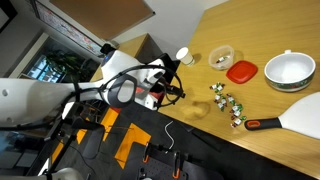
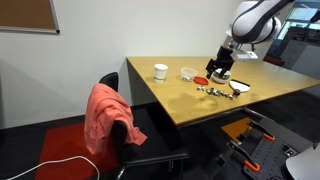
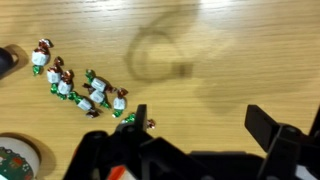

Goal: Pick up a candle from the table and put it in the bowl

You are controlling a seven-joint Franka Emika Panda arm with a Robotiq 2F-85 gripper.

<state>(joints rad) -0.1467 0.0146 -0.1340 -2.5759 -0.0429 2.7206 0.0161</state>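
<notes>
I should close my gripper on the green end of the candy (image 1: pixel 219 96) (image 3: pixel 116 112) lying just beside the one nearest my finger in the cluster.
Several tiny white-and-green candies (image 3: pixel 80 85) lie in a loose cluster on the wooden table; they show in both exterior views (image 1: pixel 226 101) (image 2: pixel 212 92). The small clear bowl (image 1: pixel 221 57) stands farther back on the table, also seen in an exterior view (image 2: pixel 188 73). My gripper (image 3: pixel 200 125) is open and empty, hovering over bare wood just beside the cluster. One candy (image 3: pixel 127 118) lies right next to one finger. The gripper also shows in both exterior views (image 1: pixel 170 82) (image 2: pixel 222 68). The bowl is out of the wrist view.
A red lid-like dish (image 1: pixel 241 71) and a large white bowl (image 1: pixel 289 69) stand near the clear bowl. A small white cup (image 1: pixel 182 55) is at the table's back. A white utensil (image 1: pixel 285 120) with a black handle lies by the candies. A chair with red cloth (image 2: pixel 108 118) stands beside the table.
</notes>
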